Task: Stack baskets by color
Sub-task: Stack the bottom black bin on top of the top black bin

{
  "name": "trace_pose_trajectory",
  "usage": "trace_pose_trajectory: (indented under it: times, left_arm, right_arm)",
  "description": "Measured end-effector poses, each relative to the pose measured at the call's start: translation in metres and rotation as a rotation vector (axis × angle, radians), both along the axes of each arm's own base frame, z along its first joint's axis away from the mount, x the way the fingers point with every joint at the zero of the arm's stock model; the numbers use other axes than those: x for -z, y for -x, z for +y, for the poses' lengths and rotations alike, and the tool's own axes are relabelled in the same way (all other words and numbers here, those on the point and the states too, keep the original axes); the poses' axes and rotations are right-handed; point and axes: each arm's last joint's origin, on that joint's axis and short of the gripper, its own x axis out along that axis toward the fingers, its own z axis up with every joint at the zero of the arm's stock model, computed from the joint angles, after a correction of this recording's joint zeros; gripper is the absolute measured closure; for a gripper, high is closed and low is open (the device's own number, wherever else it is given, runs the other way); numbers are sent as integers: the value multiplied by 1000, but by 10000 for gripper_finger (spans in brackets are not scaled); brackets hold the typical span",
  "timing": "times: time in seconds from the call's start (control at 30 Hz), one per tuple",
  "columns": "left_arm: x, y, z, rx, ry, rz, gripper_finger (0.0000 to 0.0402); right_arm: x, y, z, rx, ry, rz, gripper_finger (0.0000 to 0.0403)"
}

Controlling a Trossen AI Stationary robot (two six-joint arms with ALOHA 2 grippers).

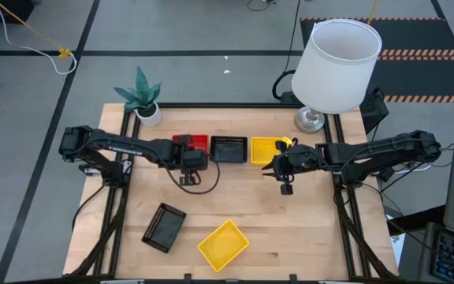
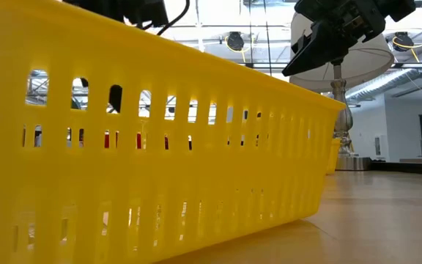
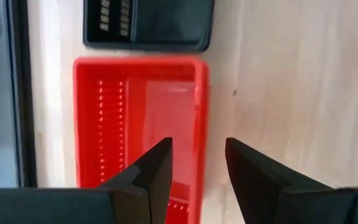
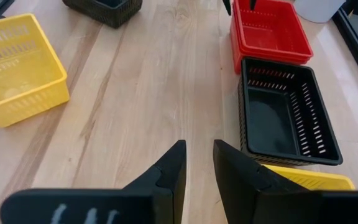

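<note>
My left gripper is going to close next on the loose black basket's long edge (image 1: 176,235), the one that faces away from the loose yellow basket.
Along the table's far side stand a red basket (image 1: 198,142), a black basket (image 1: 228,147) and a yellow basket (image 1: 268,150) in a row. My left gripper (image 3: 197,165) is open just above the red basket (image 3: 138,124). Its fingers stand on either side of that basket's near long wall (image 3: 201,124) and touch nothing that shows. My right gripper (image 4: 197,162) hangs in the air in front of the yellow basket (image 4: 309,177), slightly open, with nothing between its fingers. A second black basket (image 1: 164,226) and a second yellow basket (image 1: 223,244) lie loose on their bottoms near the front edge.
A white lamp (image 1: 333,67) stands at the back right and a potted plant (image 1: 142,99) at the back left. Bare wood lies between the far row and the two loose baskets. In the low view the loose yellow basket (image 2: 160,169) fills the foreground.
</note>
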Motion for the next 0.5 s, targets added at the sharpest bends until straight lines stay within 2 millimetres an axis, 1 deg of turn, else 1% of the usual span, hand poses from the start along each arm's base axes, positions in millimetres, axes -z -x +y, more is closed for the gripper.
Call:
trace_pose_trajectory:
  times: [0.13,0.33,0.4,0.5]
  left_arm:
    - [-10,-4,-7,12,17,-27,250]
    - [-18,-1,-20,-10,59,-6,250]
    - [-19,4,-29,0,83,18,250]
    - [-20,10,-48,16,117,28,250]
  right_arm:
    - [0,0,0,3,-4,0,330]
    - [0,0,0,14,-20,0,330]
    - [0,0,0,17,-25,0,330]
    - [0,0,0,15,-26,7,330]
